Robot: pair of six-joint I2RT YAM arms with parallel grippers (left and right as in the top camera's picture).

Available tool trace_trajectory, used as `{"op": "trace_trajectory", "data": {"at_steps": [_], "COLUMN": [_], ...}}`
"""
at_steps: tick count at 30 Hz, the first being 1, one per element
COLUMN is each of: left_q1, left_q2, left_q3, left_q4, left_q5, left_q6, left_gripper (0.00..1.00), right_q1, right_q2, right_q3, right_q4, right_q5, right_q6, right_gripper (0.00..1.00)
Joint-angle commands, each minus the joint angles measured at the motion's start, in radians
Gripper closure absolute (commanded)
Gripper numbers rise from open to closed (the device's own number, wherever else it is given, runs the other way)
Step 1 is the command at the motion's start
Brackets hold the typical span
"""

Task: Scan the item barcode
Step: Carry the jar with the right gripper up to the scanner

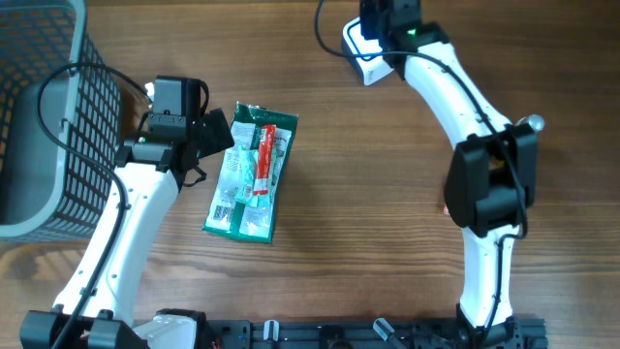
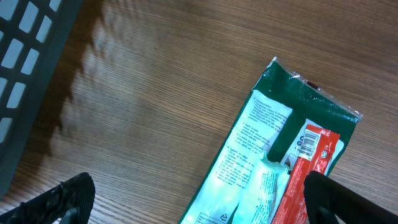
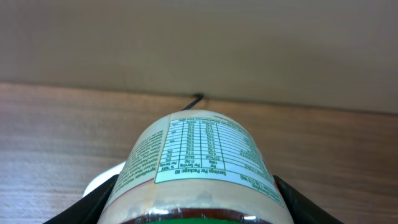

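My right gripper is going to let go of the jar on the bare tabletop, nearer me than the white device [image 1: 402, 171].
A jar with a white nutrition label [image 3: 199, 155] lies on its side between the fingers of my right gripper [image 3: 196, 208], which is shut on it. In the overhead view that gripper [image 1: 376, 41] is at the table's far edge, over a white device [image 1: 358, 50]. The wrist hides the jar there. The white device [image 3: 99, 182] also shows under the jar's left side. No barcode shows on the jar's visible face. My left gripper [image 1: 219, 132] [image 2: 202, 202] is open wide, well above the upper left part of a green packet with a red strip [image 1: 250, 174] [image 2: 280, 155].
A grey wire basket [image 1: 39, 116] [image 2: 25, 50] stands at the table's left edge, close behind my left arm. A wall runs along the table's far edge [image 3: 199, 50], with a black cable [image 3: 196, 99] at its foot.
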Motion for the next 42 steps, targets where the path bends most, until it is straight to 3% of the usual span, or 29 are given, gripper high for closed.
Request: {"op": "trace_trajectory", "data": {"at_steps": [1, 7, 12, 18, 22, 25, 28, 35, 36, 37, 38, 39, 42], "left_q1": [0.003, 0.003, 0.003, 0.003, 0.003, 0.003, 0.003, 0.003, 0.003, 0.003, 0.003, 0.003, 0.003], "left_q2": [0.002, 0.002, 0.002, 0.002, 0.002, 0.002, 0.002, 0.002, 0.002, 0.002, 0.002, 0.002, 0.002], "left_q3": [0.006, 0.006, 0.006, 0.006, 0.006, 0.006, 0.006, 0.006, 0.006, 0.006, 0.006, 0.006, 0.006], "left_q4": [0.002, 0.002, 0.002, 0.002, 0.002, 0.002, 0.002, 0.002, 0.002, 0.002, 0.002, 0.002, 0.002], "left_q5": [-0.013, -0.013, -0.013, -0.013, -0.013, -0.013, -0.013, -0.013, -0.013, -0.013, -0.013, -0.013, -0.013], "left_q6": [0.002, 0.002, 0.002, 0.002, 0.002, 0.002, 0.002, 0.002, 0.002, 0.002, 0.002, 0.002, 0.002], "left_gripper": [0.00, 0.00, 0.00, 0.00, 0.00, 0.00, 0.00, 0.00, 0.00, 0.00, 0.00, 0.00, 0.00], "right_q1": [0.009, 0.010, 0.007, -0.002, -0.002, -0.002, -0.002, -0.002, -0.002, -0.002, -0.002, -0.002, -0.002], "right_q2": [0.058, 0.043, -0.110, -0.372, -0.389, -0.371, -0.367, -0.367, -0.367, -0.367, -0.367, -0.367, -0.370], "right_q3": [0.017, 0.018, 0.018, 0.018, 0.015, -0.066, -0.240, -0.618, -0.632, -0.639, -0.639, -0.639, -0.622], "right_q4": [0.020, 0.075, 0.026, -0.398, -0.755, -0.910, -0.898, -0.643, -0.632, -0.626, -0.620, -0.614, -0.602], "right_q5": [0.035, 0.039, 0.121, 0.036, -0.185, -0.262, -0.262, -0.262, -0.262, -0.262, -0.261, -0.262, -0.262], "right_q6": [-0.026, -0.073, -0.088, 0.064, 0.114, 0.217, 0.274, 0.344, 0.348, 0.348, 0.347, 0.347, 0.346], "right_gripper": [0.95, 0.94, 0.96, 0.95, 0.91, 0.91, 0.90, 0.80, 0.75, 0.59, 0.28, 0.15, 0.02]}}
